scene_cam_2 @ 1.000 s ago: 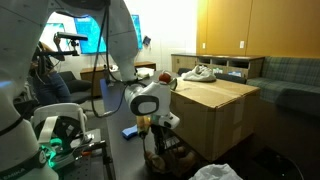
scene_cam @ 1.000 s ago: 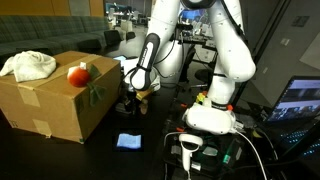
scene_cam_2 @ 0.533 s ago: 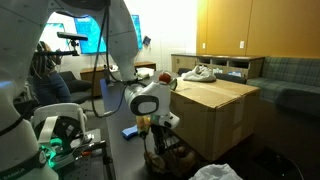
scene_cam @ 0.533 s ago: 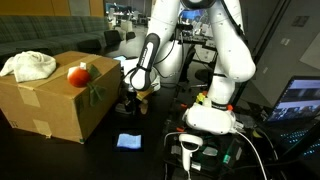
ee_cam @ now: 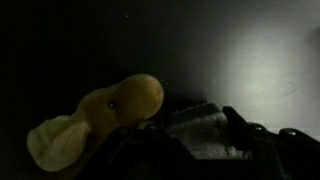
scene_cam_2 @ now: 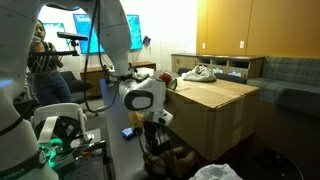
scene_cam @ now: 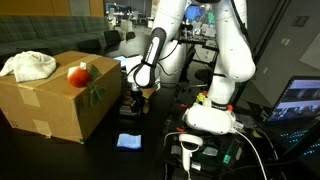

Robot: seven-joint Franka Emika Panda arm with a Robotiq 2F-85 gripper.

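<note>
Next, my gripper releases the grey textured thing on top of the cardboard box (scene_cam: 87, 59) just behind the red ball.
My gripper (scene_cam: 133, 103) hangs low beside the front corner of a cardboard box (scene_cam: 50, 100), close above the dark table. In the wrist view a yellow soft toy (ee_cam: 105, 118) fills the lower left, beside the gripper (ee_cam: 165, 140), whose jaws are closed on a grey textured block. One dark finger (ee_cam: 240, 130) shows at the right, with the grey textured block held beside it. In an exterior view the gripper (scene_cam_2: 155, 138) sits just above some brown things (scene_cam_2: 168, 157) at the foot of the box (scene_cam_2: 215, 110). The toy is hardly visible in either exterior view.
On the box lie a red ball (scene_cam: 78, 74) and a white cloth (scene_cam: 28, 66). A blue cloth (scene_cam: 128, 141) lies on the table near the gripper. The robot's base (scene_cam: 210, 115) and cables stand at the right, with a sofa behind the box.
The arm has risen slightly, bringing the gripper and grey block farther from the table beside the box. The jaws keep the same width.
</note>
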